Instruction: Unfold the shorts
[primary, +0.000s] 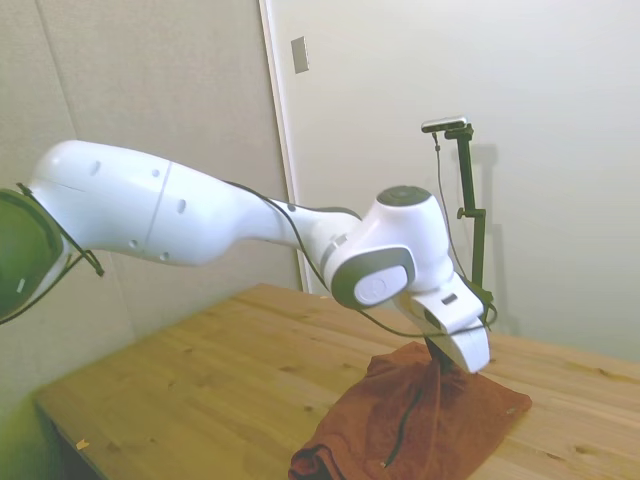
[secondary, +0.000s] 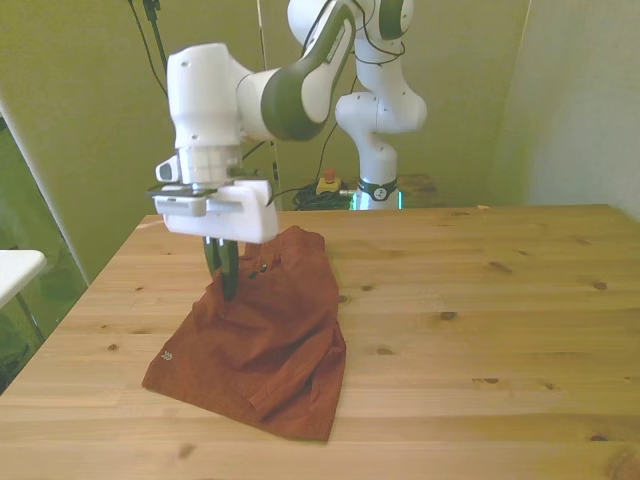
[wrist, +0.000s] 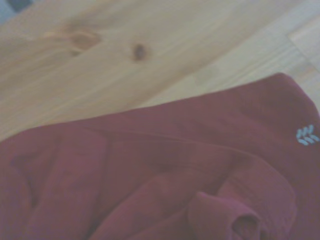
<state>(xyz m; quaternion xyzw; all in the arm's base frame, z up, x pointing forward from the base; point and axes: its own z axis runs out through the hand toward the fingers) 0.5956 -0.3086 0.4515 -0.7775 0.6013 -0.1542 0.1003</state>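
The robot's gripper needs to release the pinched fold of the shorts on the bare wood (primary: 298, 319) close to the table's far corner.
The rust-red shorts (secondary: 262, 345) lie bunched on the wooden table (secondary: 480, 300), toward the front view's left. My gripper (secondary: 224, 285) points down at a slight tilt over their far edge, its dark fingers close together and pinching a fold of the cloth. In the side view the shorts (primary: 440, 425) rise to a peak at the gripper (primary: 437, 352), and a thin dark drawstring (primary: 405, 425) hangs down across them. The wrist view shows crumpled folds of the shorts (wrist: 165, 170), with a small pale logo (wrist: 306, 135) near one corner.
Bare wooden tabletop (primary: 210, 385) spreads around the cloth, widest toward the front view's right. The front corner of the shorts reaches close to the table's near edge (secondary: 400, 465). A white surface (secondary: 15, 265) stands off the table at the front view's left.
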